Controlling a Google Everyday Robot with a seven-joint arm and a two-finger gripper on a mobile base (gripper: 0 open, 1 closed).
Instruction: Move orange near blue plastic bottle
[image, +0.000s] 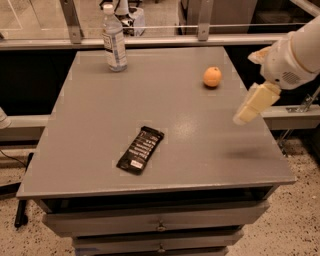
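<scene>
I should move my gripper to the orange next and close it on the orange's sides (212, 77), because it has to travel to the blue plastic bottle.
The orange (212, 76) sits on the grey table (200, 150) at the back right. The blue plastic bottle (114, 40), clear with a white cap and a pale label, stands upright at the back left corner. The two are far apart. My gripper (253, 104) is on a white arm that comes in from the right. It hangs above the table's right side, in front of and to the right of the orange, and touches nothing.
A flat black snack wrapper (140, 149) lies near the table's middle front. Drawers (160, 225) sit under the tabletop. A metal rail and glass (165, 35) run behind the table. Speckled floor lies on both sides.
</scene>
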